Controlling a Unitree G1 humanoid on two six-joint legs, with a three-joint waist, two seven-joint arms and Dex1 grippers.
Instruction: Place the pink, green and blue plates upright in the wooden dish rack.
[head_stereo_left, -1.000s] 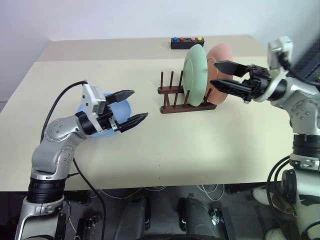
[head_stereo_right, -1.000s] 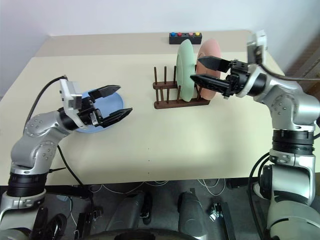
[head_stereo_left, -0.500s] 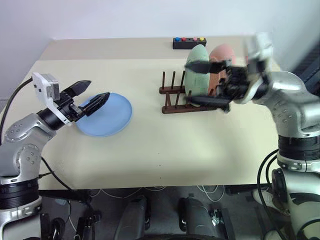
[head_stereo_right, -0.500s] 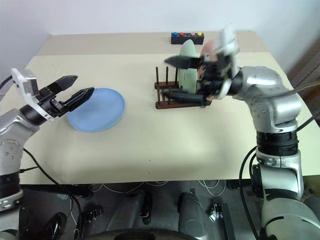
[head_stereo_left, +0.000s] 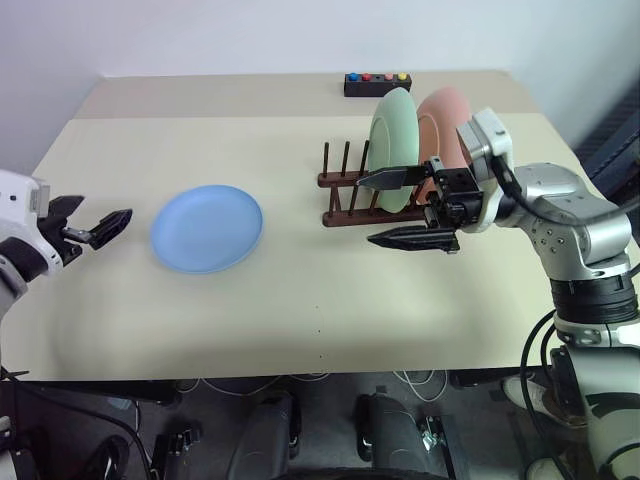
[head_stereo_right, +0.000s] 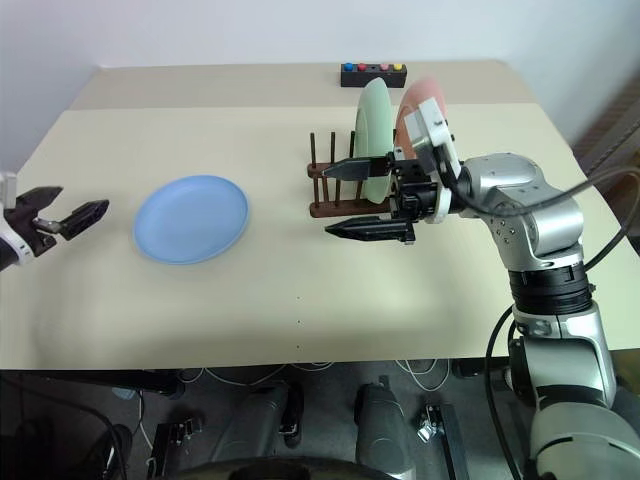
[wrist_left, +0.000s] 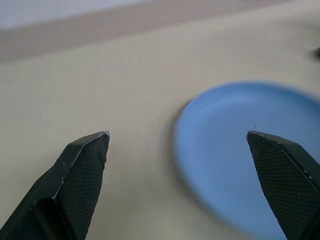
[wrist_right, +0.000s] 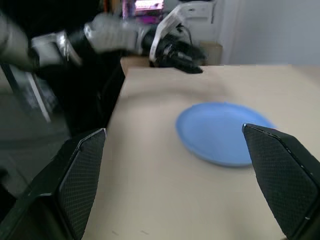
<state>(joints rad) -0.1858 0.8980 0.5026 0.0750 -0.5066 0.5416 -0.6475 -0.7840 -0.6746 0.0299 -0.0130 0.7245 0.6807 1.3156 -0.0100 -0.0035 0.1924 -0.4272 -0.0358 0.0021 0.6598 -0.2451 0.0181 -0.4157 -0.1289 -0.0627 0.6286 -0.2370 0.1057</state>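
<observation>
My left gripper is going to the blue plate. It will close on the blue plate's rim (head_stereo_left: 154, 236) (wrist_left: 183, 179), on the side farthest from the wooden dish rack.
The blue plate (head_stereo_left: 206, 228) lies flat on the table, left of centre. In the wooden dish rack (head_stereo_left: 345, 190) the green plate (head_stereo_left: 392, 150) stands upright, and the pink plate (head_stereo_left: 445, 125) stands just right of it. My left gripper (head_stereo_left: 100, 215) hovers open and empty near the table's left edge, a short way left of the blue plate (wrist_left: 240, 165). My right gripper (head_stereo_left: 365, 210) is open and empty, pointing left in front of the rack. The right wrist view looks across at the blue plate (wrist_right: 220, 132) and the left gripper (wrist_right: 177, 52).
A small black box with coloured buttons (head_stereo_left: 375, 84) sits at the back of the table behind the rack. Several empty pegs stand at the rack's left end. Bare tabletop (head_stereo_left: 320, 300) stretches along the front.
My left arm has swung out to the left, uncovering the blue plate. My right gripper has come left from beside the pink plate to the front of the rack. Both stayed open.
</observation>
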